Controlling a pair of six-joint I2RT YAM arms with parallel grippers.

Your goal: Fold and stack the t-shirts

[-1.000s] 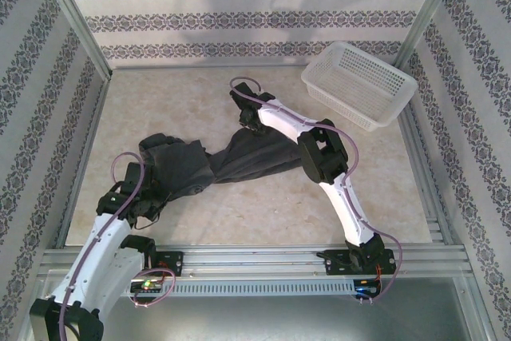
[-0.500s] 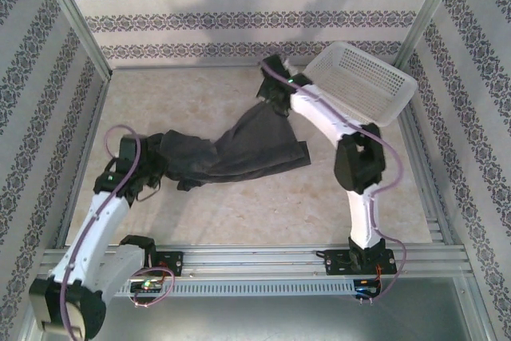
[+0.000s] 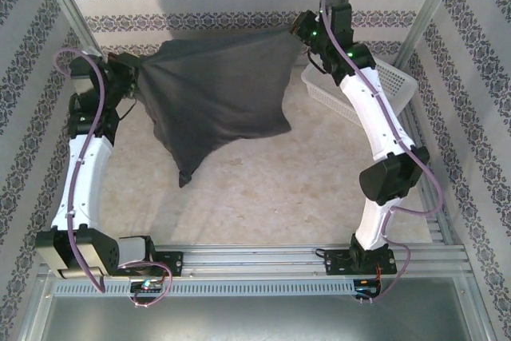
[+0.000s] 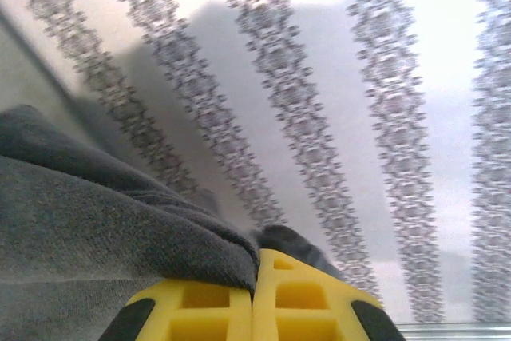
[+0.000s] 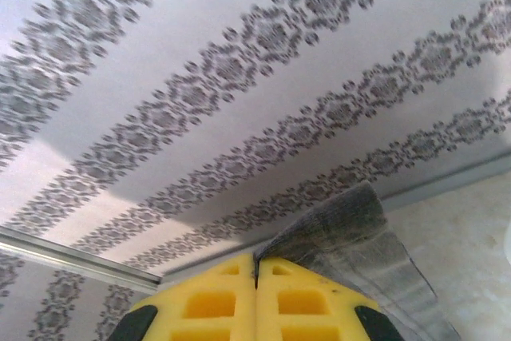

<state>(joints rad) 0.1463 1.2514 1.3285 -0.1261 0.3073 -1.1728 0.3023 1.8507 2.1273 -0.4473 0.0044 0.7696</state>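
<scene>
Next, I let go of the charcoal t-shirt with my left gripper, so that it rests on the beige tabletop (image 3: 214, 109) near the back wall, beside the white basket.
A dark charcoal t-shirt (image 3: 219, 89) hangs stretched in the air between my two raised arms, its lower point dangling toward the table. My left gripper (image 3: 137, 69) is shut on the shirt's left corner. Up close, its yellow jaws (image 4: 255, 265) pinch a fold of grey cloth (image 4: 96, 221). My right gripper (image 3: 297, 29) is shut on the shirt's upper right corner, high near the back wall. In the right wrist view the yellow jaws (image 5: 256, 269) clamp a thin edge of cloth (image 5: 343, 217) that trails to the right.
A white lattice basket (image 3: 395, 81) stands at the back right, partly behind my right arm. Patterned walls close in the back and both sides. The beige tabletop (image 3: 263, 189) lies bare under the shirt, with a metal rail (image 3: 255, 257) along the near edge.
Both arms have risen and spread apart, lifting the shirt off the table into a stretched hanging sheet. The right gripper closed on the cloth about a second ago.
</scene>
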